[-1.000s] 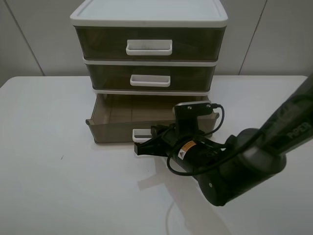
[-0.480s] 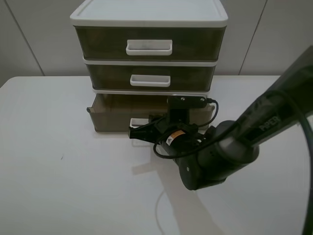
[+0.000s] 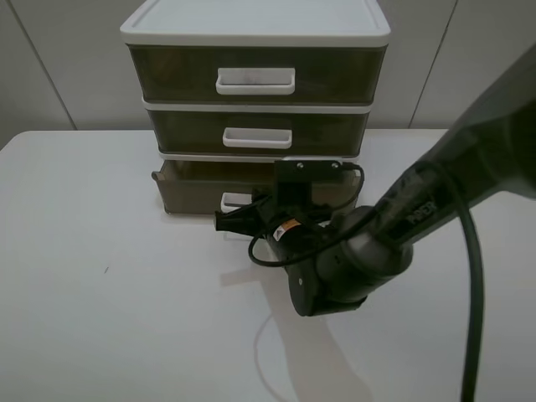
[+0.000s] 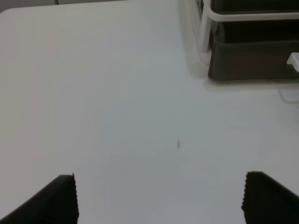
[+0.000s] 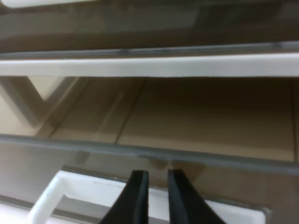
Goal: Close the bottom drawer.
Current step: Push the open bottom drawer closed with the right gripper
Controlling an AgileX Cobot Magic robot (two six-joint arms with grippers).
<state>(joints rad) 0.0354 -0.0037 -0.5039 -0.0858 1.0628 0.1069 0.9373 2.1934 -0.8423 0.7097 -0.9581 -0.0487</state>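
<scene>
Once the robot's right gripper lets go, the bottom drawer will sit fully closed in the unit, flush [image 3: 257, 182] under the middle drawer.
The bottom drawer [image 3: 188, 191], smoky brown with a white loop handle [image 3: 235, 201], stands a little way out of the white-framed unit [image 3: 255, 25]. My right gripper [image 3: 228, 223] is shut, and its tips press against the drawer's front at the handle. In the right wrist view the two black fingers [image 5: 137, 196] stand almost together in front of the handle [image 5: 88, 191], with the drawer's inside [image 5: 196, 126] behind them. My left gripper [image 4: 159, 200] is open and empty over bare table. It sees the drawer's corner [image 4: 252, 60] far off. It is out of the exterior high view.
The middle drawer [image 3: 258, 132] and the top drawer [image 3: 255, 75] are shut above the bottom one. The unit stands at the back of a white table [image 3: 100, 276]. My right arm's dark body [image 3: 352, 260] and cable lie across the table's middle right.
My right gripper has moved toward the unit with its tips against the handle. The bottom drawer has slid inward and sticks out much less than before.
</scene>
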